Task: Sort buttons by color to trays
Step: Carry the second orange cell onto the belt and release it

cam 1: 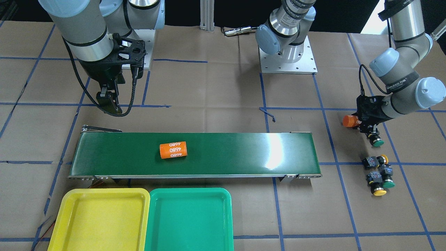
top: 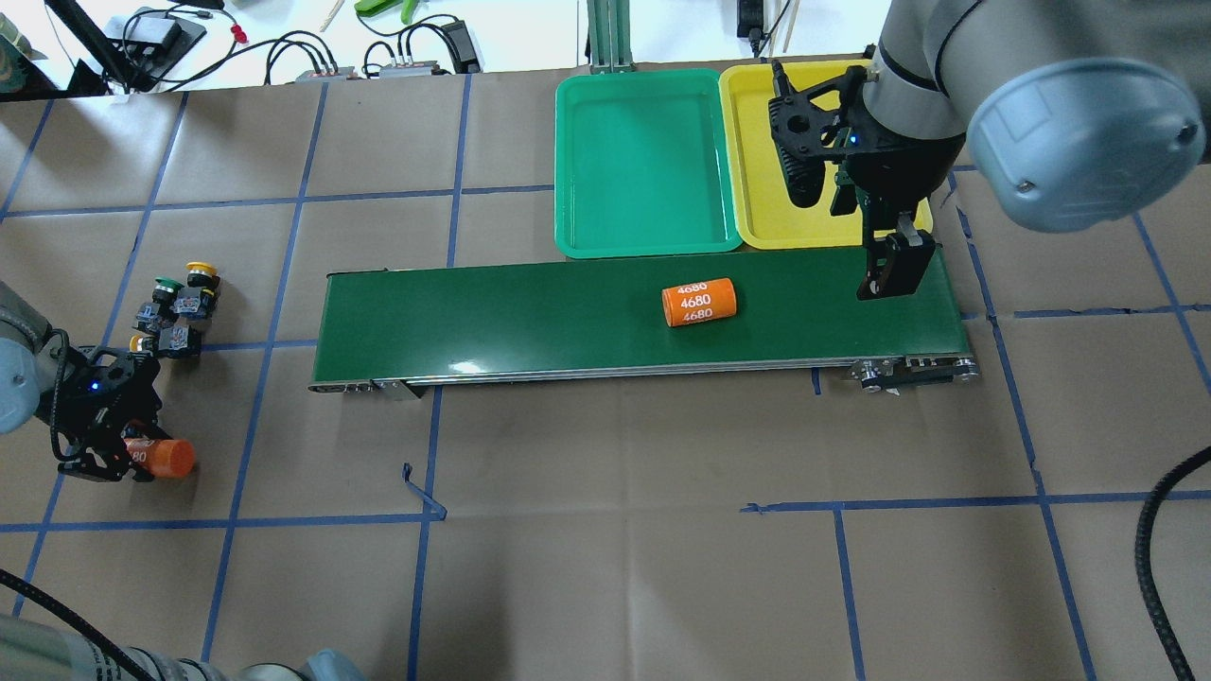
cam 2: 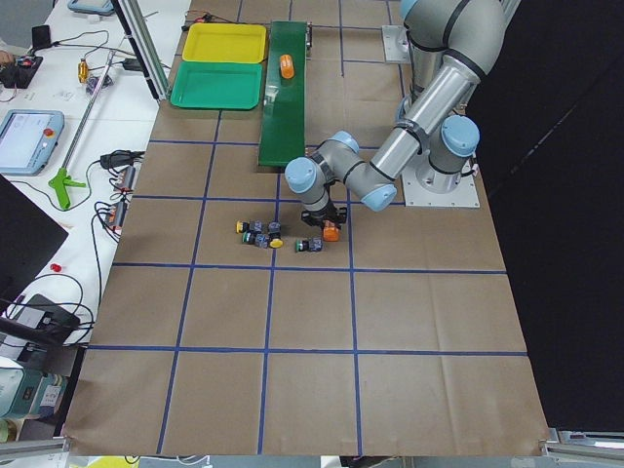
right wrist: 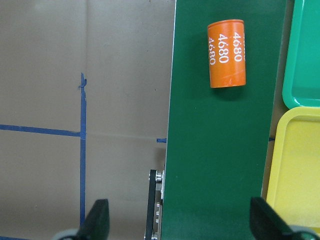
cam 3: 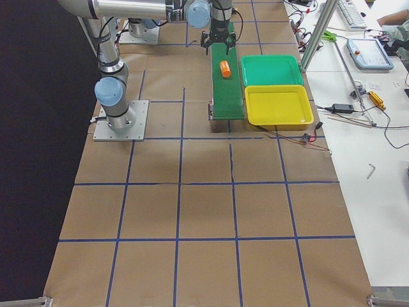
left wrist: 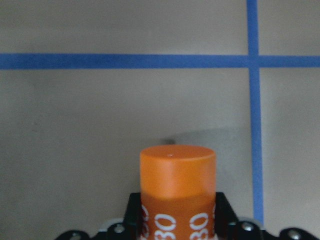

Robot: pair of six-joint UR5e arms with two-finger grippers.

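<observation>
I should use my left gripper to set the orange cylinder free on the green conveyor belt (cam 1: pixel 263 151), by the belt's bright shiny patch. The cylinder is now held low over the paper.
Several buttons lie on the paper beyond the belt's end on my left: a green one (cam 1: pixel 376 141) close under my left gripper, then a yellow one (cam 1: pixel 383 159), a green one (cam 1: pixel 389 183) and a yellow one (cam 1: pixel 378 191) in a cluster (top: pixel 175 312). My left gripper (cam 1: pixel 360 121) is shut on an orange "4680" cylinder (left wrist: pixel 177 190), low over the paper. My right gripper (top: pixel 894 270) is open and empty above the belt's end, next to the yellow tray (cam 1: pixel 101 219). The green tray (cam 1: pixel 190 219) lies beside the yellow one. Both trays hold nothing.
A long dark green conveyor belt (cam 1: pixel 244 153) runs alongside the trays. A second orange "4680" cylinder (cam 1: pixel 173 150) lies on its side on the belt, also in the right wrist view (right wrist: pixel 227 52). Blue tape lines cross the brown paper.
</observation>
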